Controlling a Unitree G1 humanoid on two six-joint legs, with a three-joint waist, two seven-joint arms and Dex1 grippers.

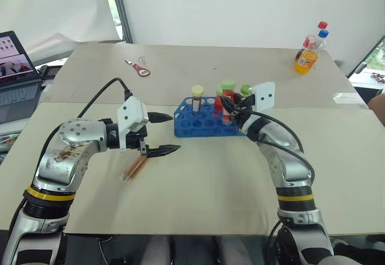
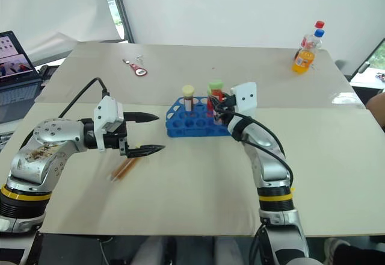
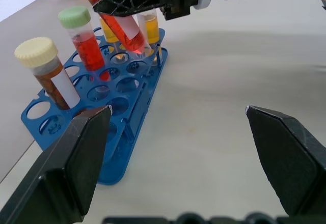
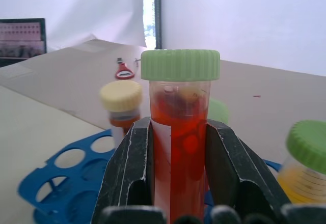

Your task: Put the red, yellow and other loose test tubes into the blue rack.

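Observation:
The green-capped red test tube will go into the blue rack's near row, before the other red tube [image 1: 221, 124], placed there by my right gripper.
The blue rack [image 1: 191, 125] stands mid-table. A cream-capped tube [image 1: 197, 98], a green-capped red tube [image 3: 81, 36] and yellow tubes [image 3: 148, 27] stand in it. My right gripper [image 4: 178, 152] is shut on a green-capped red test tube [image 4: 180, 99], which it holds tilted just above the rack's right end [image 1: 227, 88]. My left gripper [image 1: 163, 134] hangs open and empty left of the rack, fingers pointing at it. Below the left gripper, a loose orange test tube [image 1: 133, 168] lies on the table.
Two drink bottles [image 1: 308, 54] stand at the far right corner. A red-handled tool [image 1: 141, 70] lies at the far left. A laptop [image 1: 15, 72] sits off the table's left edge. Part of a person [image 1: 379, 107] shows at the right edge.

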